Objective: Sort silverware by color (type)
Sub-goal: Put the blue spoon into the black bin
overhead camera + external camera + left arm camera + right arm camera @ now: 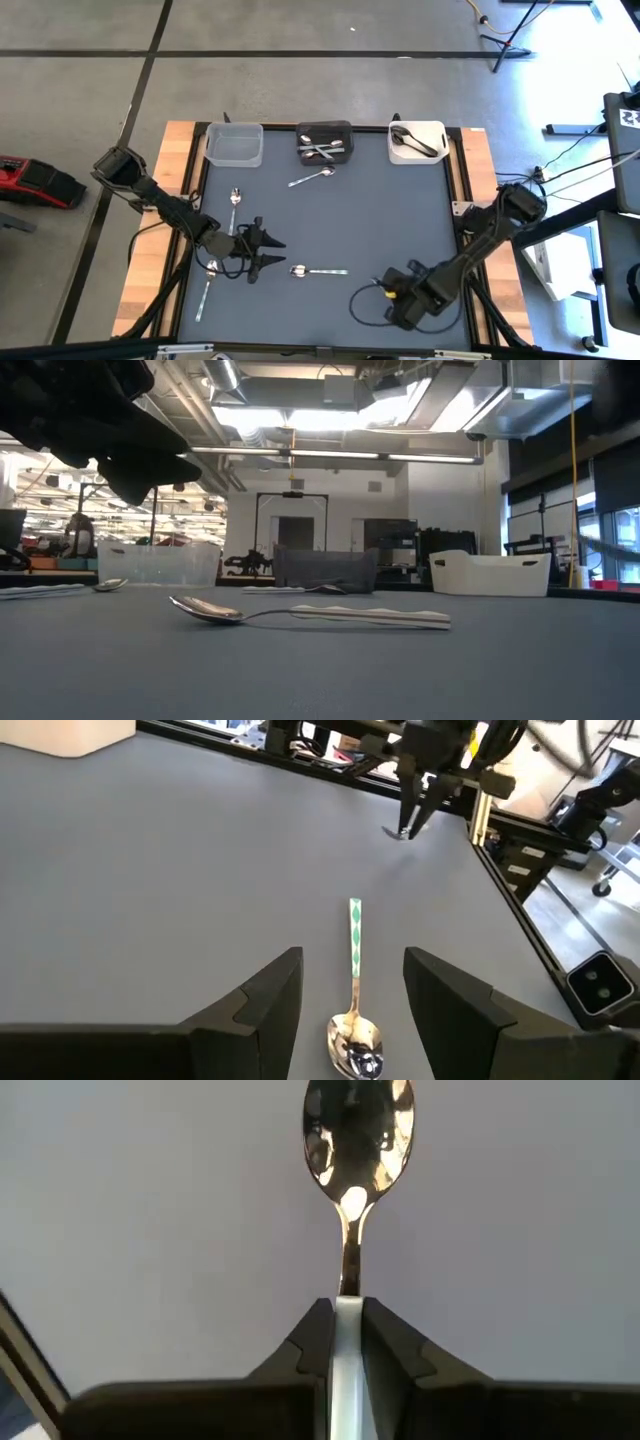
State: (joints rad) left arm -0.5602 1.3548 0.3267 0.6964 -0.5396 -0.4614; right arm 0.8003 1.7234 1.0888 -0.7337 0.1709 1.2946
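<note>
My right gripper needs to release the blue-handled spoon atop the silver spoons in the black bin (322,147).
A silver spoon with a green-and-white patterned handle (354,935) lies flat on the grey mat (318,271), and also shows in the low view (300,612). My left gripper (352,957) is open and hovers over its bowl end, a finger on either side, touching nothing (280,254). My right gripper (345,1310) sits near the table's near right part (383,287), shut on a blue-handled spoon (358,1130). Three more spoons lie on the mat (233,200) (207,288) (312,178). My right gripper pinches the blue-handled spoon's handle (348,1275) between its two fingers. The fingers lie along the handle, and the bowl sticks out beyond the fingertips. Whether the bowl rests on the mat I cannot tell.
Three bins stand along the far edge: a clear one (235,143), a black one (324,128) with silver spoons, and a white one (417,128) with dark spoons. The right arm's own cable loops in the air beside the gripper (360,305). Wooden table edges flank the mat.
</note>
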